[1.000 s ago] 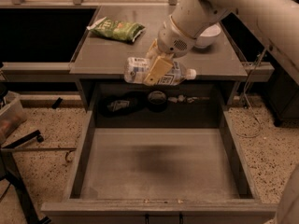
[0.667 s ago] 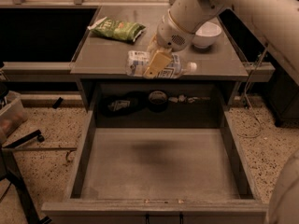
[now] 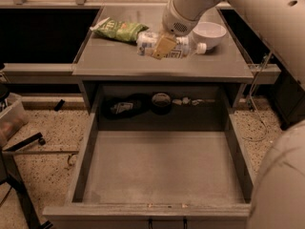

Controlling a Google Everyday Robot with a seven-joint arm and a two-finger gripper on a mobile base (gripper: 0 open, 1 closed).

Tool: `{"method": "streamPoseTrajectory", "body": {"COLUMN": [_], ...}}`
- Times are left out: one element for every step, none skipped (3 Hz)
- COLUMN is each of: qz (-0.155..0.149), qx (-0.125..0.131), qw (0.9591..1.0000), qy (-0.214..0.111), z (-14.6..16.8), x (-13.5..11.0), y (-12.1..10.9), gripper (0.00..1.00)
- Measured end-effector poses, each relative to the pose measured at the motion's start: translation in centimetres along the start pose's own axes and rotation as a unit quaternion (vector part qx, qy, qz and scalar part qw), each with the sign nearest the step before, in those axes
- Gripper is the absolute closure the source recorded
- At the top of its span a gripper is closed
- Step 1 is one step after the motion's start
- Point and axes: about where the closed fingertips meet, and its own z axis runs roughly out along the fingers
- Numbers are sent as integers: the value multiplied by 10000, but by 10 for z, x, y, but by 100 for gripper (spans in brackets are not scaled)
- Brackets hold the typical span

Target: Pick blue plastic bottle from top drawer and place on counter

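Observation:
Next, my gripper takes the clear plastic bottle to the counter [image 3: 172, 57]. It will let go of it near the counter's front edge, before the white bowl. The bottle is now between the green bag and the bowl.
The clear plastic bottle [image 3: 179, 46] lies sideways over the counter [image 3: 124, 61], its white cap pointing right. My gripper [image 3: 164, 46] is shut on the bottle's middle and holds it above the countertop, between the green bag and the bowl. One tan finger [image 3: 164, 46] shows across the bottle's front. The top drawer [image 3: 162, 171] is pulled fully open below, with a mostly bare grey bottom.
A green snack bag [image 3: 116, 30] lies on the counter's back left. A white bowl [image 3: 208, 34] stands at the back right, close to the bottle's cap. Dark small items [image 3: 138, 104] sit inside the drawer, at its back. My arm fills the right edge.
My gripper has carried the bottle from above the counter's front edge back toward the middle of the counter and higher.

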Motion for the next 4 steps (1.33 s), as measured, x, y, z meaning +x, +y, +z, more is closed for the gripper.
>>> {"method": "streamPoseTrajectory", "body": {"qz": [220, 370, 483, 435], "qx": [55, -110, -279, -525], "qw": [9995, 9986, 9976, 9971], "qy": [214, 362, 421, 327], "z": [16, 41, 63, 77], "x": [18, 33, 44, 46], "y": [-24, -31, -31, -24], "gripper": [100, 100, 100, 100]}}
